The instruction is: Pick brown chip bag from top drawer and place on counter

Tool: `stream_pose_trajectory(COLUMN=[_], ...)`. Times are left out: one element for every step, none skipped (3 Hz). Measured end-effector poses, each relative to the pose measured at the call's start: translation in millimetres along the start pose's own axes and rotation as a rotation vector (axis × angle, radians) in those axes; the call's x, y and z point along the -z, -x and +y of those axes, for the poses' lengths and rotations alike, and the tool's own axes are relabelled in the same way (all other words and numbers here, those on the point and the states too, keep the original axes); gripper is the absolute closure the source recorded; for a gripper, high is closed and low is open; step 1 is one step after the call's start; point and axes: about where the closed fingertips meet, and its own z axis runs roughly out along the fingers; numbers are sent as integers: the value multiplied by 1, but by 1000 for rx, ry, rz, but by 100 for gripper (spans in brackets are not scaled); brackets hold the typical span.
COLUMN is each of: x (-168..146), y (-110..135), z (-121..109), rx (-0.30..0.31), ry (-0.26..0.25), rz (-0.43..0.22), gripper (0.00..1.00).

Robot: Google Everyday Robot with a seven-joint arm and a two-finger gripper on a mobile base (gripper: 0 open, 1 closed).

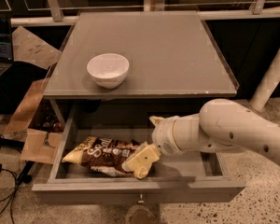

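Observation:
The brown chip bag has an end nearest my arm, opposite its tan-yellow end. My gripper needs to close on the brown chip bag's end (132, 153) there.
The brown chip bag (105, 154) lies flat on the left part of the open top drawer (186, 169), dark brown with a tan-yellow left end and white lettering. My gripper (141, 161) reaches into the drawer from the right on a thick cream arm. It sits low over the bag's right end and covers that end. The grey counter (177, 55) forms the cabinet top above the drawer. The drawer's small metal knob (140, 200) shows on its front.
A white bowl (108, 69) stands on the left front of the counter. Cardboard boxes (35, 125) and cables lie on the floor to the left. A white post (270, 78) stands at the right. A railing runs behind the counter.

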Motion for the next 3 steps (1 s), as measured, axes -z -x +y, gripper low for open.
stream_pose_trajectory(x=[-12, -23, -33], y=[-8, -12, -17], z=[-4, -12, -14], rx=[1, -11, -19], ry=[-58, -106, -122], rz=[57, 99, 124], gripper=[0, 0, 0])
